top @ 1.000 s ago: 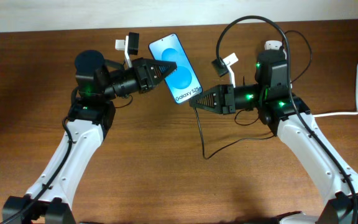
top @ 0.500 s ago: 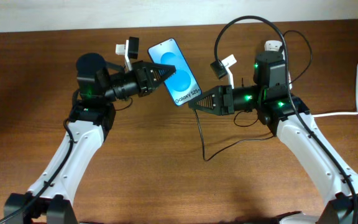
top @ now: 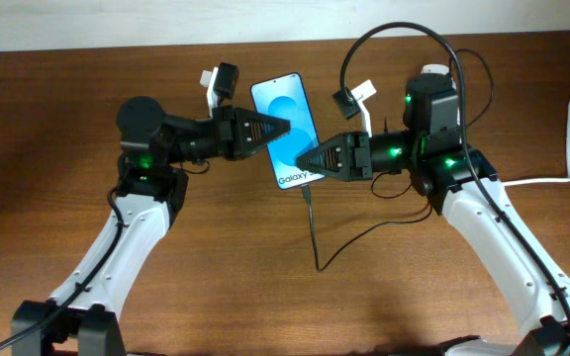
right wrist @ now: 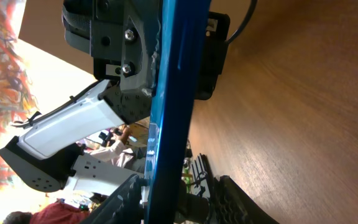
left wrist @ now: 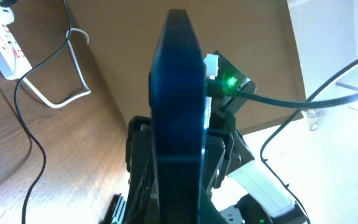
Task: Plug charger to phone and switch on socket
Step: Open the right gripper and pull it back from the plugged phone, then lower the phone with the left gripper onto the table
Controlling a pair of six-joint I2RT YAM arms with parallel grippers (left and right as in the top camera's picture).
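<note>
My left gripper should release the phone, which hangs above the table now, flat on the bare wood (top: 259,188) between itself and the charger's black cable.
The phone (top: 287,124), blue screen up, hangs above the table with my left gripper (top: 283,129) shut on its left side. In the left wrist view the phone (left wrist: 178,93) shows edge-on between the fingers. My right gripper (top: 301,163) is at the phone's lower end, jaws apart. In the right wrist view the phone (right wrist: 169,93) stands between them with a gap on the right side. The charger's thin black cable (top: 313,232) drops from the phone's lower edge to the table. The socket (top: 433,72) lies behind the right arm, and also shows in the left wrist view (left wrist: 2,37).
A thick white lead (top: 562,148) runs off to the right edge. The black cable loops (top: 404,35) over the back of the table near the wall. Another length of it (left wrist: 30,137) trails over the wood by the socket.
The left gripper has carried the phone to the right and turned it more upright. The right gripper has stayed at its lower end and opened. The cable now hangs straight from the phone.
</note>
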